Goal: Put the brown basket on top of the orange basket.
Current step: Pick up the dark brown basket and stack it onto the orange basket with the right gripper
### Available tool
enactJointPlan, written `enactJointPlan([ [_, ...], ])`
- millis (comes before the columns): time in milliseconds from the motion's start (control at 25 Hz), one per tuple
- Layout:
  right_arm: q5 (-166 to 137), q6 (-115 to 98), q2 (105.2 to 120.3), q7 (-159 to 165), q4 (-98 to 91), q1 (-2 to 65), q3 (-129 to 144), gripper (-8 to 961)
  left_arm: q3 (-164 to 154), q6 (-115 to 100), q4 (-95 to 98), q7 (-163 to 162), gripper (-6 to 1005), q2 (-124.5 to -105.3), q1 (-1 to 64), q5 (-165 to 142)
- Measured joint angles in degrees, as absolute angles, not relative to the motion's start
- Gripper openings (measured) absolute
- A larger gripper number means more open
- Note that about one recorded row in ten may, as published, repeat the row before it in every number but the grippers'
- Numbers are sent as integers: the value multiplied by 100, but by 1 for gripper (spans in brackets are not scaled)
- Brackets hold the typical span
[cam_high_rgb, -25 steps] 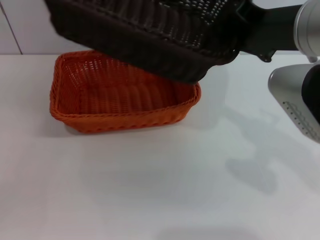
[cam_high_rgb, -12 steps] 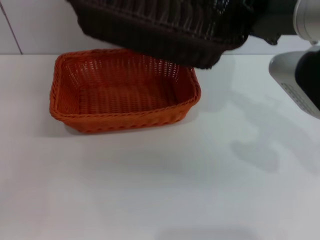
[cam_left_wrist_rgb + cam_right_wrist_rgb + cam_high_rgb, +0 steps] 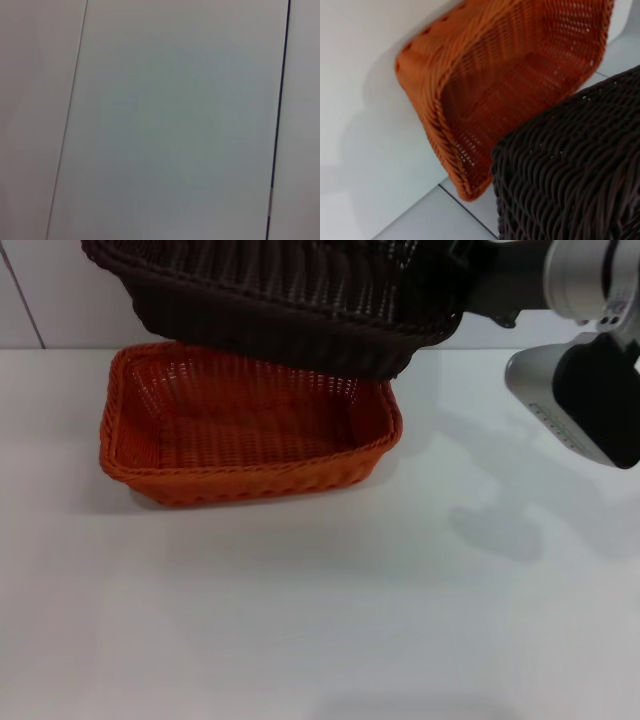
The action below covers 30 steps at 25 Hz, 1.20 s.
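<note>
I need to let go of the brown basket with my right gripper once it sits nested inside the orange basket's empty hollow (image 3: 250, 390) (image 3: 517, 87).
The brown basket (image 3: 270, 310) hangs in the air, tilted, over the far side of the orange basket (image 3: 240, 455). It hides the orange basket's back rim; I cannot tell if they touch. My right gripper (image 3: 478, 280) is shut on the brown basket's right end, at the top right of the head view. The orange basket sits upright and empty on the white table (image 3: 400, 590). In the right wrist view the brown basket (image 3: 575, 170) is close to the camera, with the orange basket (image 3: 505, 85) beyond it. The left gripper is out of view.
The right arm's silver and black links (image 3: 585, 400) hang over the table's right side. A white wall (image 3: 40, 290) stands behind the table. The left wrist view shows only pale panels with dark seams (image 3: 280, 115).
The brown basket and the right arm have moved left, so the basket now covers more of the orange basket's back edge. The orange basket has not moved.
</note>
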<state>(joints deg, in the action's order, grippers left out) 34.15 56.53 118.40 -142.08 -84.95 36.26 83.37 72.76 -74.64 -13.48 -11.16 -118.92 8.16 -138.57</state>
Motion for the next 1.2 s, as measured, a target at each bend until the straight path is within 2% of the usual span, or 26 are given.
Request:
enactJointPlan([
  [520,3850,5380,11800,-14654,-7634,4070,8364,150,7286,-7420,-1333,-1050,782,-11882,931,-13568],
  [1200,3838,5301,11879,-14589,-7751,3649,8850,150,7276,-7372,-1184,-1037,782,-11893,907,-13544],
])
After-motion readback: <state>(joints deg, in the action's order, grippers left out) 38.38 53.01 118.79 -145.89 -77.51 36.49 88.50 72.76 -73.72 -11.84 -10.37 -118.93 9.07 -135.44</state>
